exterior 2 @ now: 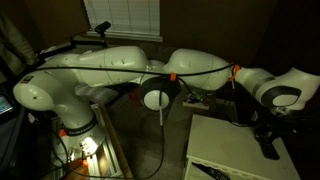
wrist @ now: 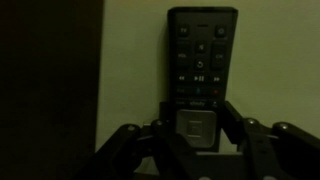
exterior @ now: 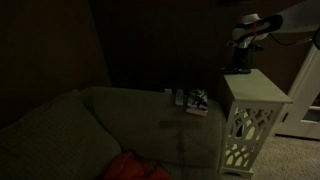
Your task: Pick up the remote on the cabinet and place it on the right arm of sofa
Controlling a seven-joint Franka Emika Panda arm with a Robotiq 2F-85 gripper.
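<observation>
Next, I release the black remote on the sofa arm (exterior: 167, 98), beside the pale remote, on its side away from the cabinet. It's too early to let go now, as my gripper still holds the black remote above the white cabinet.
In the wrist view the slim black remote (wrist: 202, 50) is held lengthwise above the pale top of the white cabinet (wrist: 130, 80). My gripper (wrist: 195, 125) has its two fingers closed against the sides of the remote's near end. In an exterior view the gripper (exterior: 241, 66) points down above the top of the lattice-sided cabinet (exterior: 252, 100). The grey-green sofa arm (exterior: 160, 125) lies just beside the cabinet. In the exterior view behind the arm, the gripper (exterior 2: 268, 140) is above the cabinet top (exterior 2: 235, 150). The remote is a dark shape at the gripper in both exterior views.
A paler remote and small items (exterior: 190, 100) lie clustered on the sofa arm close to the cabinet. A red object (exterior: 135, 168) rests on the sofa seat. The room is very dark. The robot's white arm (exterior 2: 120, 70) stretches across towards the cabinet.
</observation>
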